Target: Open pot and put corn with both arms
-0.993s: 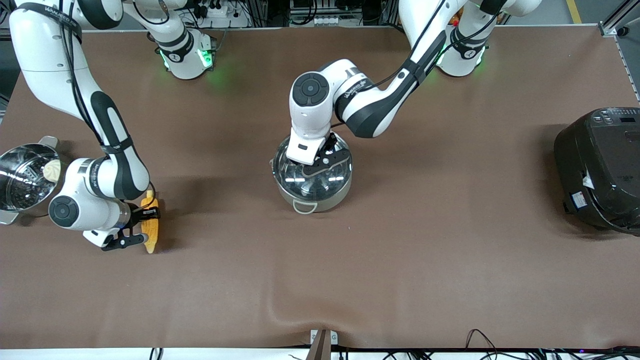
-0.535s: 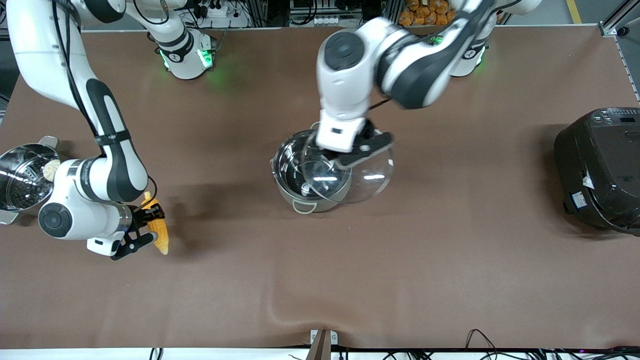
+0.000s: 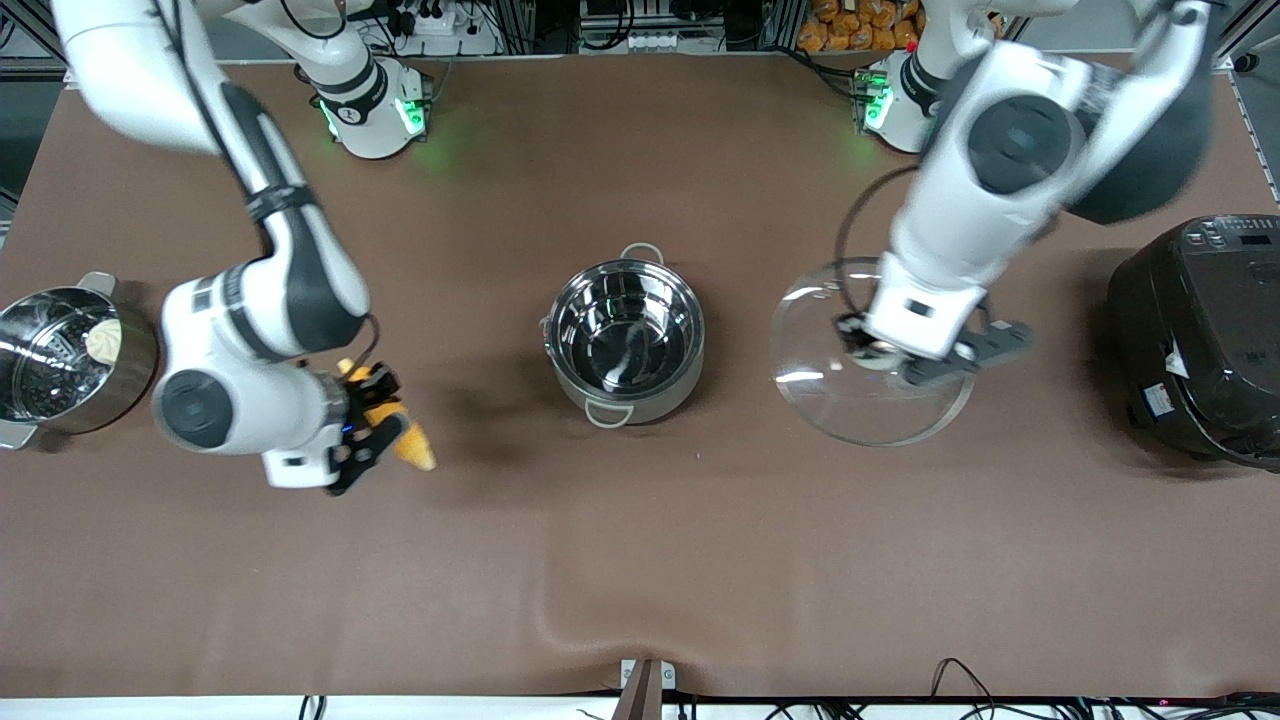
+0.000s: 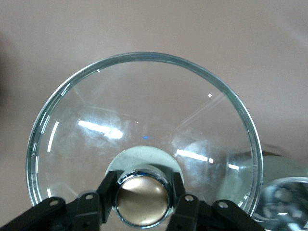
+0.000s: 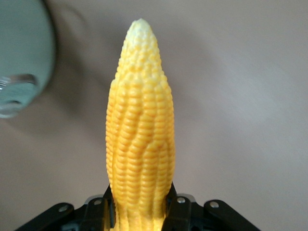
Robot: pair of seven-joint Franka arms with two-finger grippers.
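I should let go of the glass lid with my left gripper on the brown cloth midway [image 3: 917, 385] between the pot and the rice cooker.
The shiny steel pot [image 3: 625, 342] stands open and empty at the table's middle; part of it shows in the left wrist view [image 4: 284, 202]. My left gripper [image 3: 885, 352] is shut on the coppery knob [image 4: 143, 200] of the glass lid [image 3: 862, 352] and holds the lid above the table between the pot and the rice cooker. The lid fills the left wrist view [image 4: 144, 120]. My right gripper [image 3: 365, 425] is shut on the yellow corn [image 3: 398, 432] and holds it above the table between the steamer pot and the pot. The corn points away from the gripper in the right wrist view [image 5: 140, 134].
A steel steamer pot [image 3: 60, 355] with a white bun [image 3: 103, 340] stands at the right arm's end. A large black rice cooker [image 3: 1200, 335] stands at the left arm's end. A fold rises in the brown cloth [image 3: 600, 610] near the front edge.
My left gripper lifted the lid off the pot and carried it toward the rice cooker. My right gripper lifted the corn and moved it toward the pot.
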